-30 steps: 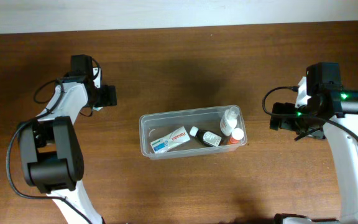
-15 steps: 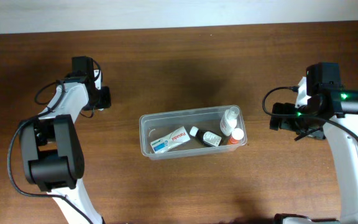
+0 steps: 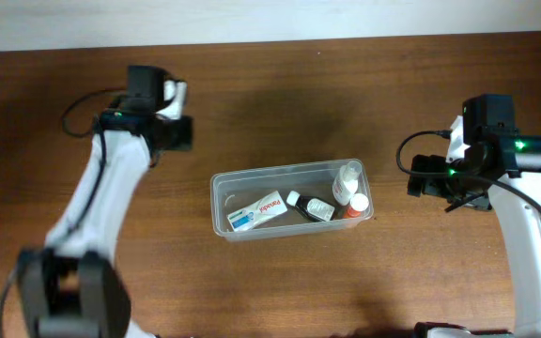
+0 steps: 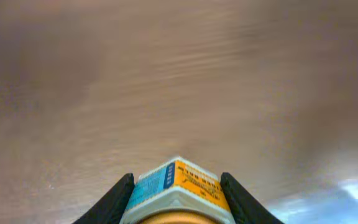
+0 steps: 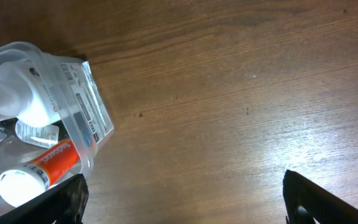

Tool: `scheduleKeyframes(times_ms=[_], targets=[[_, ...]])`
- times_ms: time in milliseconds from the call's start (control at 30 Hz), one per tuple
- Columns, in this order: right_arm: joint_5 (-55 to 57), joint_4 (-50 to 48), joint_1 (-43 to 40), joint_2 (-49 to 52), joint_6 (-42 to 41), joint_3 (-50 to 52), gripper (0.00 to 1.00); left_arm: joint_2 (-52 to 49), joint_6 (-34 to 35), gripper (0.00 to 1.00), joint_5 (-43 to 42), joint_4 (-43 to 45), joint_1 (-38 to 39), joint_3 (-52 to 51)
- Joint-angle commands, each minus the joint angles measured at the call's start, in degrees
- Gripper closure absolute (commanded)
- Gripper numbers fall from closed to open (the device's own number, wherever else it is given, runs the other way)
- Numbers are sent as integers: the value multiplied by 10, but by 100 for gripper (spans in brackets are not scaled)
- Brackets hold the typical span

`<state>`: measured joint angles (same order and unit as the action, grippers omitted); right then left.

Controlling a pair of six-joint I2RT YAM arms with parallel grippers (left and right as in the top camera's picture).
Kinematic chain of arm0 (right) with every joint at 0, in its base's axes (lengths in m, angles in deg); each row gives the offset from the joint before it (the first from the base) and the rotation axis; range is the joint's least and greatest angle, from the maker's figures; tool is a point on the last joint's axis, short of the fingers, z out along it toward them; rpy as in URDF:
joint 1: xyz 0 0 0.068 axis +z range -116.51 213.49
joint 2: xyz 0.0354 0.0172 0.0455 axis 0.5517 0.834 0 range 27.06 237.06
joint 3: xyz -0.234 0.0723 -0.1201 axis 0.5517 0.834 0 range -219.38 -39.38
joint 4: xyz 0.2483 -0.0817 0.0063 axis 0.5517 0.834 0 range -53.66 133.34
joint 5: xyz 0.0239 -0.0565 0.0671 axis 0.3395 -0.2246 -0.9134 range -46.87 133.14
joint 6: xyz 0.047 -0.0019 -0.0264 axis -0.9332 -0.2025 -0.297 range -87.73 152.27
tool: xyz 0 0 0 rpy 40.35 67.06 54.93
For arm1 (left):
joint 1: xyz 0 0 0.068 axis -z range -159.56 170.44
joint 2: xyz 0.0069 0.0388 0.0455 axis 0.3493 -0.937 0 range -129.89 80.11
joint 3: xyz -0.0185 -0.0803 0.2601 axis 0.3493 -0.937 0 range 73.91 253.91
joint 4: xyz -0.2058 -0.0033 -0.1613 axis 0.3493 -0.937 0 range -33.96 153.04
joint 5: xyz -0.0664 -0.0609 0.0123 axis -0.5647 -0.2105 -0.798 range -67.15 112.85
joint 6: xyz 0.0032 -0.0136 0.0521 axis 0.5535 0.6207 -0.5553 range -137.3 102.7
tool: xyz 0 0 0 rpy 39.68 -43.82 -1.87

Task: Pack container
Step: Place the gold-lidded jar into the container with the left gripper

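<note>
Next, my left gripper lets go of the small jar in the tub [image 3: 257, 192], at a spot that is just behind the white and blue box.
The container [image 3: 217, 199], a clear plastic tub, sits mid-table and holds a white and blue box [image 3: 256, 211], a dark bottle [image 3: 310, 207], a white bottle [image 3: 347, 178] and an orange tube [image 3: 357, 207]. My left gripper [image 3: 177, 133] hangs up and to the left of the container. In the left wrist view that gripper [image 4: 176, 180] is shut on a small jar [image 4: 179, 183] with a blue and orange label, above bare wood. My right gripper [image 3: 423, 178] stands open to the right of the container. In its own view the right gripper [image 5: 185, 202] has nothing between its fingers, and the container's corner [image 5: 82, 102] lies at left.
The table is dark brown wood [image 3: 280, 103]. A pale wall strip [image 3: 270, 19] runs along the far edge. The right arm's cables [image 3: 411, 150] loop beside its wrist.
My left gripper closed on the small gold-lidded jar, then rose and moved right, toward the container. The right arm and the container's contents have not moved.
</note>
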<state>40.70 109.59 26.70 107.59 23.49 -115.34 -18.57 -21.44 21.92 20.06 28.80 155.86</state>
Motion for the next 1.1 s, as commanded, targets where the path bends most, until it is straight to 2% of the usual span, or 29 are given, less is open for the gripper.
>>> scheduleKeyframes(times_ms=[0,167,433,767,933,1067], targets=[[-2,-1,-4,1,4,0,8,76,-94,80,-25,-46,102,9],[-2,-1,-4,1,4,0,8,71,-125,80,-25,-91,210,0],[-2,-1,-4,1,4,0,8,-5,-163,80,-30,-89,268,-24],[-1,-1,-4,1,4,0,8,-104,-187,80,-23,-80,268,-24],[-2,-1,-4,1,4,0,8,-134,-187,79,31,-55,267,-24],[-1,-1,-4,1,4,0,8,-135,-187,79,42,-33,267,-24]])
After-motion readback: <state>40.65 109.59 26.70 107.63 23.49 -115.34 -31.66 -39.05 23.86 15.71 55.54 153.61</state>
